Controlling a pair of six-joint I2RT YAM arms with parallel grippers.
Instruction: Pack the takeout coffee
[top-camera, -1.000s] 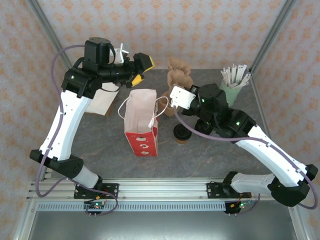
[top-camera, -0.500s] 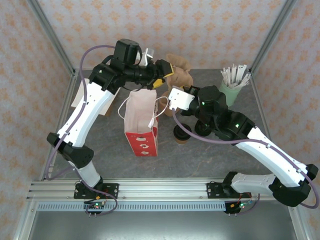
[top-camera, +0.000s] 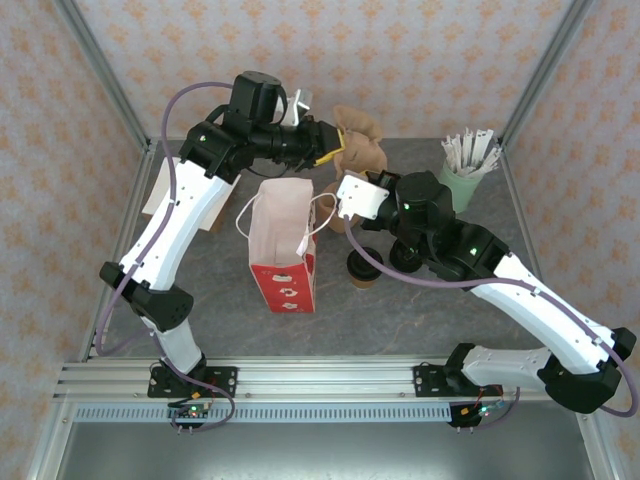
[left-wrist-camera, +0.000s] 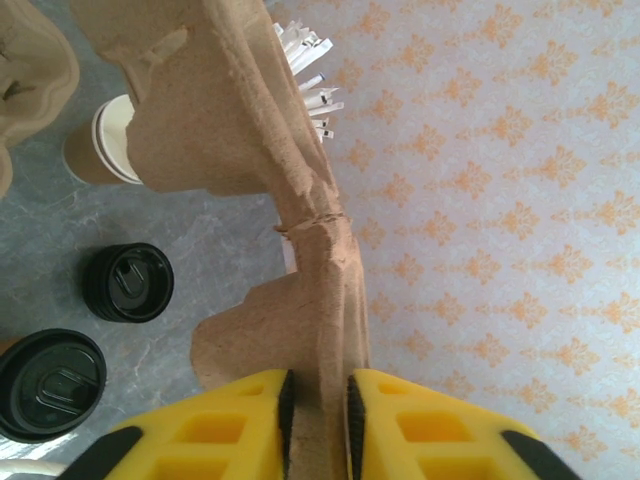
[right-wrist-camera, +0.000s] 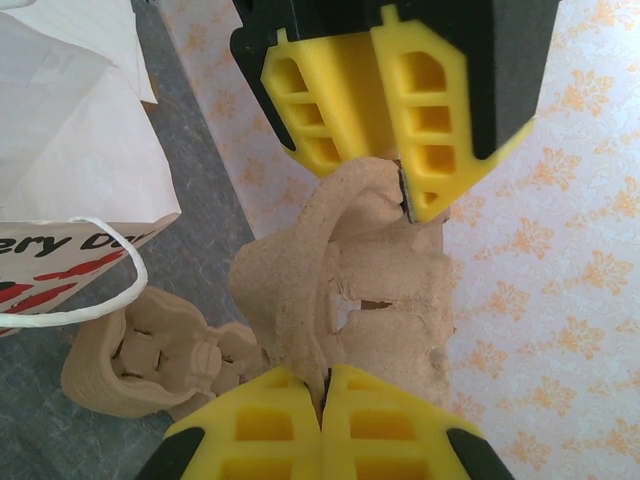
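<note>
My right gripper is pinching the carrier by one pocket's rim, so my left gripper should keep holding it while my right gripper opens and takes the narrow middle (left-wrist-camera: 310, 226).
A brown pulp cup carrier (top-camera: 362, 150) hangs at the back of the table, pinched from two sides. My left gripper (left-wrist-camera: 318, 388) is shut on one edge of the carrier (left-wrist-camera: 230, 110). My right gripper (right-wrist-camera: 322, 392) is shut on the opposite edge of the carrier (right-wrist-camera: 385, 270), and the left gripper (right-wrist-camera: 403, 195) faces it across the carrier. A takeout coffee (top-camera: 362, 268), a kraft cup with a black lid, stands on the table right of the bag. A stack of black lids sits beside the takeout coffee. An unlidded kraft cup (left-wrist-camera: 100, 140) stands further back.
A red and white paper bag (top-camera: 283, 240) stands open in the middle. A second pulp carrier (right-wrist-camera: 150, 350) lies on the table beside it. A mint-green cup of white stirrers (top-camera: 465, 178) is at the back right. Patterned walls close off the back and sides.
My left arm swung right from the back left to the carrier, and its jaws closed on the carrier's edge. The right arm kept still, holding the carrier.
</note>
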